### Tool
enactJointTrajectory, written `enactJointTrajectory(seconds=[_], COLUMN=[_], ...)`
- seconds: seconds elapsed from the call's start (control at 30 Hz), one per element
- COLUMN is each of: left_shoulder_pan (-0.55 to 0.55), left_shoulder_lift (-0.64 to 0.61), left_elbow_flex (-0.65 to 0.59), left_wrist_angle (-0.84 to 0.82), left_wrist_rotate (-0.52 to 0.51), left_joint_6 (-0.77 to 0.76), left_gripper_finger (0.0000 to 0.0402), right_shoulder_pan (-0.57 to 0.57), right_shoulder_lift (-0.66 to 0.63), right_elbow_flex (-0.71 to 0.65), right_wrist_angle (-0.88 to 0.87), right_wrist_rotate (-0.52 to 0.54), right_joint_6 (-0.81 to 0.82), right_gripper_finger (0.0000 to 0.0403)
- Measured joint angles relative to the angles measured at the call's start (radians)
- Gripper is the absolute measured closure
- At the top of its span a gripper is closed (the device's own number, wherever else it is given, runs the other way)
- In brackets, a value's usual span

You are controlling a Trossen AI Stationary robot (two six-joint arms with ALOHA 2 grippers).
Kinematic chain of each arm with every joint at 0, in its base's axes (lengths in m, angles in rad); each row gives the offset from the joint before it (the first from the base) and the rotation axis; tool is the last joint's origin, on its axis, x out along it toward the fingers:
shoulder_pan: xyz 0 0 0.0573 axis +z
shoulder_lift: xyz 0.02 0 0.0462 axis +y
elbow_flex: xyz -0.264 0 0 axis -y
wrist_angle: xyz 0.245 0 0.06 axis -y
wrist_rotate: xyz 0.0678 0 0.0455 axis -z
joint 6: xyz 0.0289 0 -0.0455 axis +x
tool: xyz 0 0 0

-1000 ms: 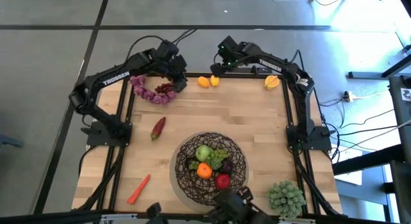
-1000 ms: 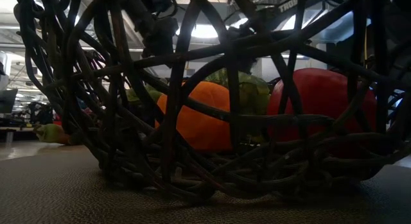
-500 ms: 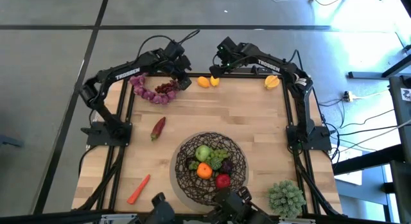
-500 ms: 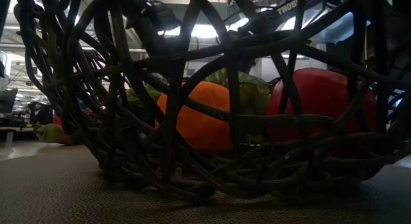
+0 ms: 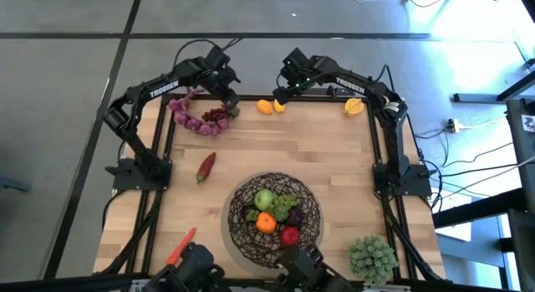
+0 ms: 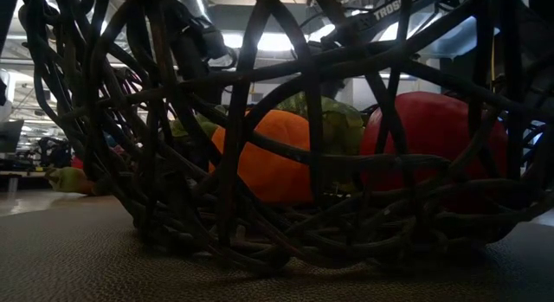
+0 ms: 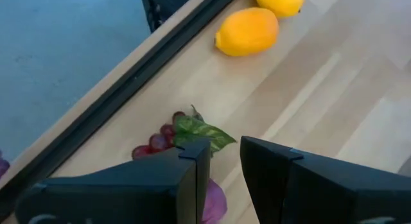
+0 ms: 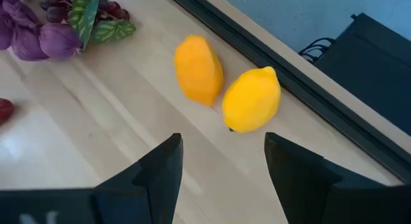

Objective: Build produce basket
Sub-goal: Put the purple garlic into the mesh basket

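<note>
My left gripper next closes on the braided end (image 5: pixel 192 93) of the purple garlic, beside the far rail.
The dark woven wire basket (image 5: pixel 274 215) stands near the table's front edge. It holds a green apple, green grapes, an orange (image 6: pixel 264 155) and a red apple (image 6: pixel 433 133). At the far edge, my left gripper (image 7: pixel 225 163) hovers narrowly open just above a red grape bunch with a leaf (image 7: pixel 183 131), beside the purple garlic (image 5: pixel 188 118). My right gripper (image 8: pixel 221 163) hangs open above two lemons (image 8: pixel 199 70) (image 8: pixel 252 99) that lie side by side on the wood. A red pepper (image 5: pixel 205 166) and a carrot (image 5: pixel 180 246) lie on the left half.
An orange-yellow fruit (image 5: pixel 354 106) lies at the far right corner. A pale green spiky plant (image 5: pixel 372 257) stands at the near right corner. Black frame rails (image 5: pixel 159 158) run along the table's left, right and far sides. Bare wood lies across the table's middle.
My left arm has swung along the table's far edge, and its gripper has come down toward the grape bunch. The gap between its fingers looks unchanged. The produce has not moved.
</note>
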Motion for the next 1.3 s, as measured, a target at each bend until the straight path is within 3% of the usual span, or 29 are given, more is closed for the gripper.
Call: enactJointTrajectory(seconds=[0.3, 0.57, 0.7, 0.87, 1.1, 1.3], left_shoulder_pan=[0.006, 0.010, 0.022, 0.044, 0.097, 0.190], left_shoulder_lift=[0.000, 0.000, 0.000, 0.000, 0.000, 0.000], left_elbow_flex=[0.000, 0.000, 0.000, 0.000, 0.000, 0.000], left_wrist_angle=[-0.032, -0.241, -0.335, -0.302, -0.205, -0.152], left_wrist_rotate=[-0.080, -0.098, -0.100, -0.103, -0.336, -0.356], left_joint_6=[-0.012, 0.058, 0.094, 0.045, -0.033, -0.010], left_gripper_finger=[0.0325, 0.0325, 0.0325, 0.0325, 0.0325, 0.0325], right_shoulder_pan=[0.000, 0.000, 0.000, 0.000, 0.000, 0.000], right_shoulder_lift=[-0.002, -0.002, -0.002, -0.002, -0.002, -0.002], right_elbow_flex=[0.000, 0.000, 0.000, 0.000, 0.000, 0.000], right_wrist_angle=[0.000, 0.000, 0.000, 0.002, 0.002, 0.002], right_wrist_rotate=[-0.010, -0.252, -0.269, -0.268, -0.269, -0.269], right_joint_6=[-0.059, -0.179, -0.207, -0.231, -0.233, -0.233], right_gripper_finger=[0.0192, 0.0192, 0.0192, 0.0192, 0.0192, 0.0192])
